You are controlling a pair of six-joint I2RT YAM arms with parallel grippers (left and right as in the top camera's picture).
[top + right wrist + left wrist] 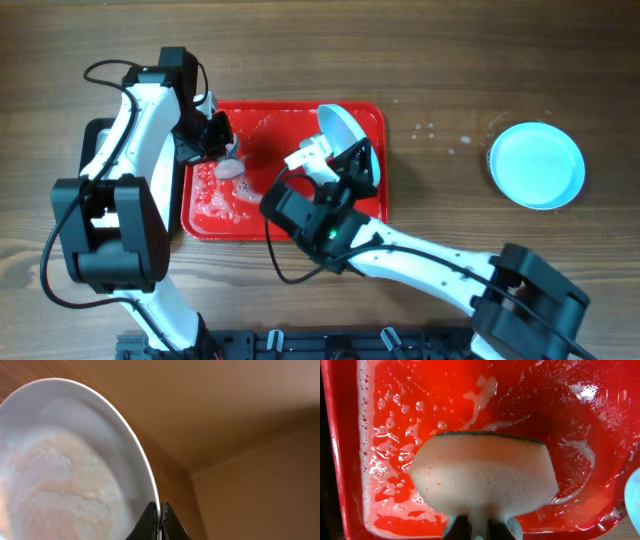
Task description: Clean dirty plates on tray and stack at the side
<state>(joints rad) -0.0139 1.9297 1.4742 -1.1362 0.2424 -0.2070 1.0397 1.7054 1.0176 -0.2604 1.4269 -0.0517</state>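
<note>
My right gripper is to set the foamy pale blue plate down on the plate stack (pixel 535 165), which is beyond the water droplets. The plate is tilted over the red tray now.
The red tray (pixel 372 118) lies at the middle left, smeared with white foam (pixel 375 455). My right gripper (pixel 352 172) is shut on the rim of a pale blue plate (pixel 340 128) and holds it tilted on edge over the tray's right half. In the right wrist view the plate's face (pixel 65 475) carries a foamy film, and its rim sits between the fingertips (pixel 160 510). My left gripper (pixel 222 150) is shut on a pale sponge (pixel 485 477) with a dark scouring back, just above the tray's left half. A stack of pale blue plates (pixel 537 165) sits on the table at the right.
A white tray with a black rim (pixel 95 140) sits left of the red tray under the left arm. Water droplets (pixel 430 132) dot the wooden table between the tray and the plate stack. A black rail (pixel 300 345) runs along the front edge.
</note>
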